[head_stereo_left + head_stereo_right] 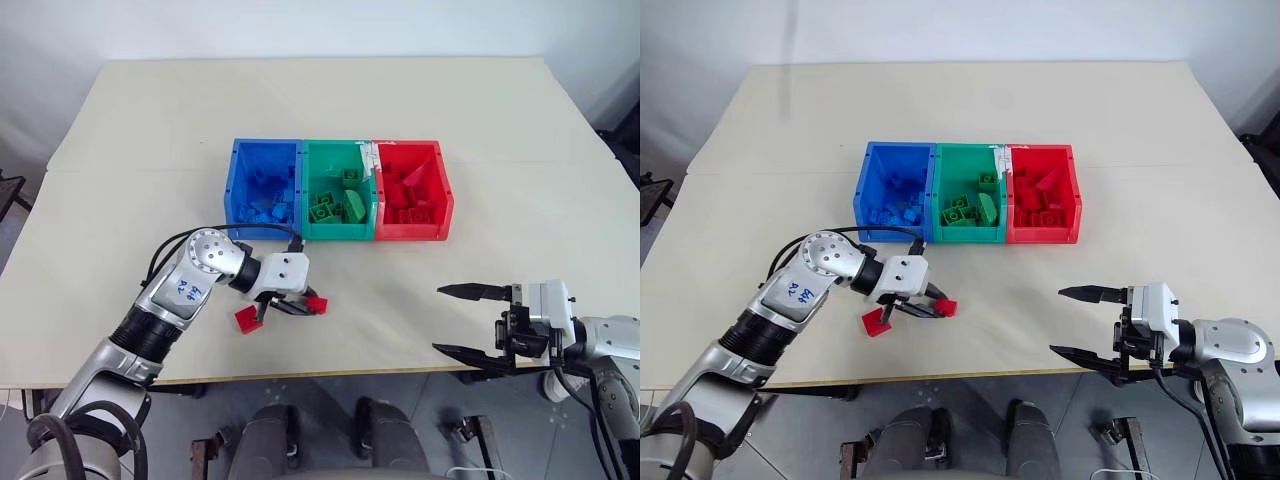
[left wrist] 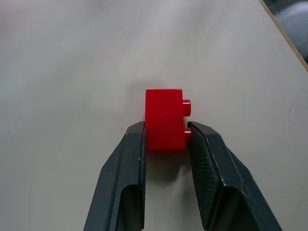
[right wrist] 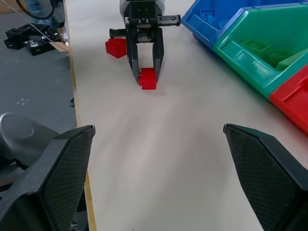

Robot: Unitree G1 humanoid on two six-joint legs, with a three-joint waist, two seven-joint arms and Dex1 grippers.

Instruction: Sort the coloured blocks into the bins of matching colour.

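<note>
The small red block will drop from my left gripper inside the red bin (image 1: 393, 185), near the white label.
A small red block (image 2: 165, 119) lies on the table in front of the bins, and my left gripper (image 1: 305, 304) is shut on it, its two black fingers pressing both sides. A second red block (image 1: 247, 318) rests on the table just beside that gripper's wrist, near the front edge. The bins stand joined in a row mid-table: blue (image 1: 264, 190), green (image 1: 337, 190) and red (image 1: 412, 190), each with several blocks of its own colour inside. My right gripper (image 1: 472, 321) hovers at the table's front right edge, open, with nothing between its fingers.
The table's front edge (image 1: 380, 372) runs just below both grippers. Bare tabletop lies between the two grippers and behind the bins. A small white label (image 1: 370, 155) sits on the rim between the green and red bins.
</note>
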